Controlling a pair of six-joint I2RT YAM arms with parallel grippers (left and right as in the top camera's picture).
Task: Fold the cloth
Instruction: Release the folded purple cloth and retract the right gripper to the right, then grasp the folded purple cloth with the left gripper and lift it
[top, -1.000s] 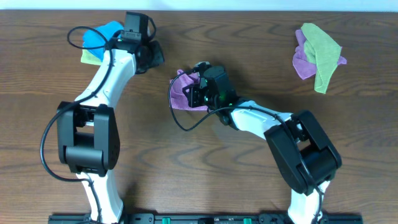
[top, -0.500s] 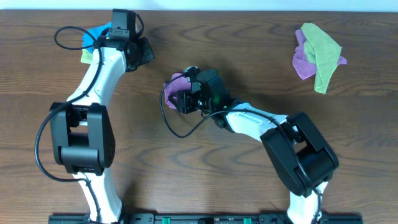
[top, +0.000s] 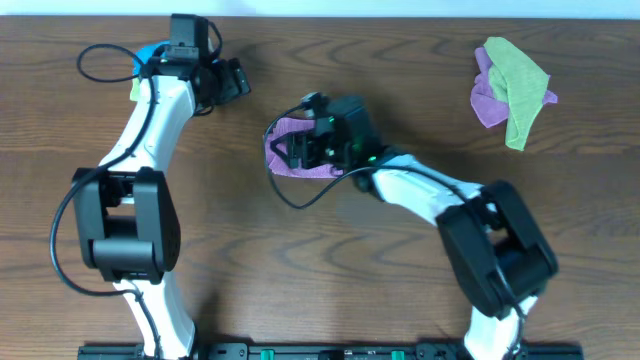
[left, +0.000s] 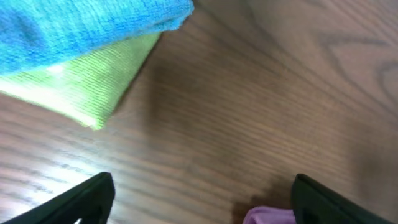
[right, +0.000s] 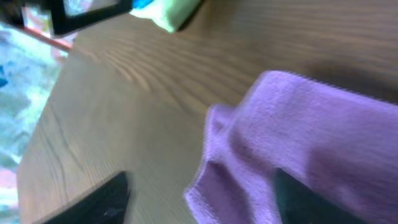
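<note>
Next, I move my left gripper to the purple cloth's side edge (top: 271, 156), the one farther from my right arm, and close it there.
A purple cloth (top: 288, 128) lies crumpled on the wooden table near the middle, partly under my right gripper (top: 300, 150). In the right wrist view the purple cloth (right: 311, 130) fills the right half. My right gripper (right: 202, 199) stands open over its rumpled edge, one finger on the cloth side and the other over bare wood. My left gripper (top: 232, 78) is at the back left, open. In its wrist view the left gripper (left: 202, 205) holds nothing, and a tip of purple cloth (left: 267, 216) shows near its right finger.
A blue cloth (left: 74, 25) lies folded on a green cloth (left: 99, 87) at the back left, mostly hidden under the left arm in the overhead view. A loose pile of green and purple cloths (top: 510, 85) sits at the back right.
Both grippers have opened. The right one has let go of the purple cloth, which has settled on the table. The left arm has swung a little further left and back.
</note>
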